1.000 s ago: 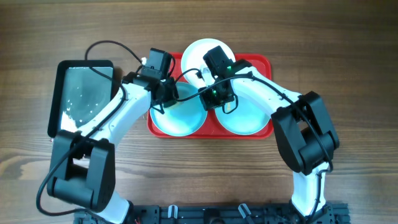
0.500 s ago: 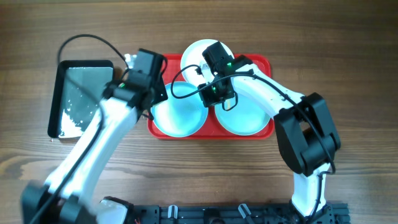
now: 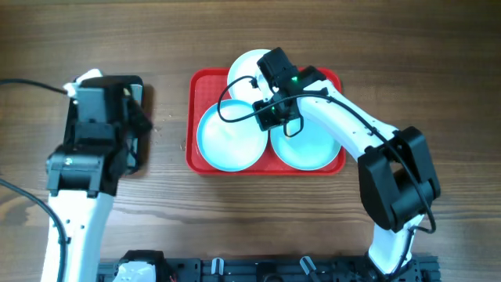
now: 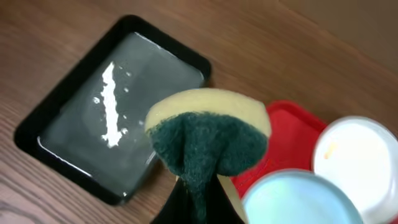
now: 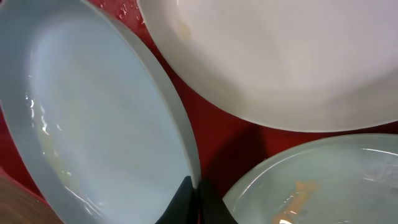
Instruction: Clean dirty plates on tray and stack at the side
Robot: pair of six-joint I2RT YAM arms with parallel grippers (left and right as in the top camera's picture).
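Note:
My right gripper is holding the pale turquoise plate and will let go of it on the bare table [image 3: 380,84] beside the red tray's back corner.
The red tray [image 3: 192,94] holds three plates. My right gripper [image 3: 270,117] is shut on the right rim of the left pale turquoise plate [image 3: 227,141]; the right wrist view shows the rim pinched between the fingers [image 5: 196,186]. The right turquoise plate [image 3: 309,149] carries an orange smear [image 5: 298,193]. The white plate [image 3: 244,66] lies at the back. My left gripper [image 4: 196,199] is shut on a yellow sponge with a green scouring face [image 4: 208,134], above the table between the black tray and the red tray.
A narrow black tray [image 4: 66,168] with water in it lies left of the red tray, mostly under my left arm in the overhead view [image 3: 137,82]. Bare wooden table surrounds both trays. A cable loops over the plates by my right wrist.
My left arm has swung left from the left turquoise plate to over the black tray, carrying the sponge. My right gripper has kept its grip on that plate's rim.

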